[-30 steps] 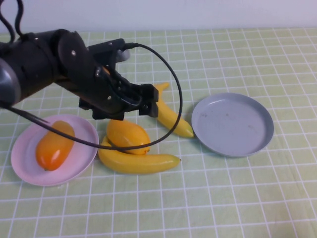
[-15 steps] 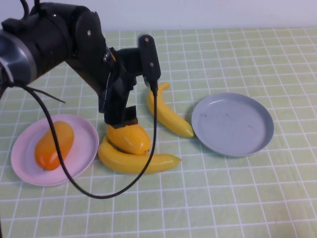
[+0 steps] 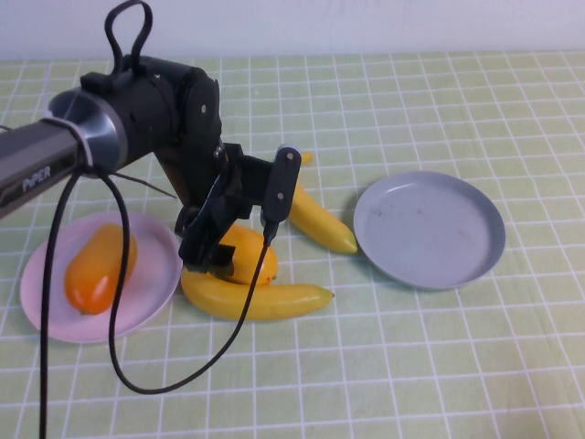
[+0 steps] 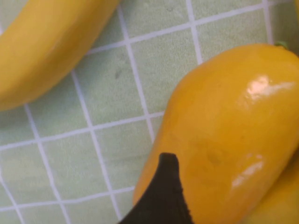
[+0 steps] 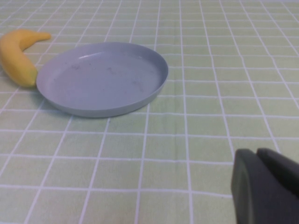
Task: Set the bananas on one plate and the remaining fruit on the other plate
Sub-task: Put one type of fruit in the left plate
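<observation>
The second mango (image 3: 243,249) (image 4: 205,179) rests against the front banana. My left gripper will close on that mango's sides.
One mango-like fruit (image 3: 99,267) lies on the pale pink plate (image 3: 41,311) at the left. The second mango (image 3: 251,258) rests on the table against the front banana (image 3: 265,300). My left gripper (image 3: 218,254) is down over it, open. In the left wrist view one black finger (image 4: 161,196) sits against the side of that mango (image 4: 229,121); the other finger is out of view. The second banana (image 3: 320,218) lies beside the empty grey-blue plate (image 3: 430,229). My right gripper (image 5: 258,161) is shut and waits well away from the grey-blue plate (image 5: 103,79), out of the high view.
A green checked cloth (image 3: 439,366) covers the table. The left arm's black cable (image 3: 183,380) loops down over the front of the table. A banana (image 5: 16,56) touches the grey plate's rim in the right wrist view.
My left arm has swung round and dropped from above the fruit onto the middle mango. Fruit, plates and right gripper have not moved.
</observation>
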You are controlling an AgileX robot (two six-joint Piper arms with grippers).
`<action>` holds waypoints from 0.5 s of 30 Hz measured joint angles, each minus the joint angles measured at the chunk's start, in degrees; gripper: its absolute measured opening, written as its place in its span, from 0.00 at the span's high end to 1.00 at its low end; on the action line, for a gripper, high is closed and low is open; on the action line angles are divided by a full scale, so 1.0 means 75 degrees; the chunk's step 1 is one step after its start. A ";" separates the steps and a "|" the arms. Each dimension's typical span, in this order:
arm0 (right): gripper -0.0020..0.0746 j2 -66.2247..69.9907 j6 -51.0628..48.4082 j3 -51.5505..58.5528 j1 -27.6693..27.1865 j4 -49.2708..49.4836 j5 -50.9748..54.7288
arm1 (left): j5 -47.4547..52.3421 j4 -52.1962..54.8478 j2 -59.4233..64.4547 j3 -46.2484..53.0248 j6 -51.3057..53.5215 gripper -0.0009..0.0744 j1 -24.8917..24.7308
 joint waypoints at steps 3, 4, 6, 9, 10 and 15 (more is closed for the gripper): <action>1.00 0.0000 0.0000 0.0000 0.0000 0.0000 0.0000 | -0.0244 0.0045 0.0137 0.0000 0.0255 0.20 0.0000; 1.00 0.0000 0.0000 0.0000 0.0000 0.0000 0.0000 | -0.0334 0.0058 0.0190 0.0000 0.0275 0.20 0.0000; 1.00 0.0000 0.0000 0.0000 0.0000 0.0000 0.0000 | -0.0406 0.0058 0.0285 0.0000 0.0306 0.20 0.0000; 1.00 0.0000 0.0000 0.0000 0.0000 0.0000 0.0000 | -0.0491 0.0186 0.0462 0.0000 0.0306 0.20 0.0000; 1.00 0.0000 0.0000 0.0000 0.0000 0.0000 0.0000 | -0.0545 0.0228 0.0531 0.0000 0.0306 0.20 0.0000; 1.00 0.0000 0.0000 0.0000 0.0000 0.0000 0.0000 | -0.0659 0.0332 0.0735 0.0000 0.0306 0.21 0.0000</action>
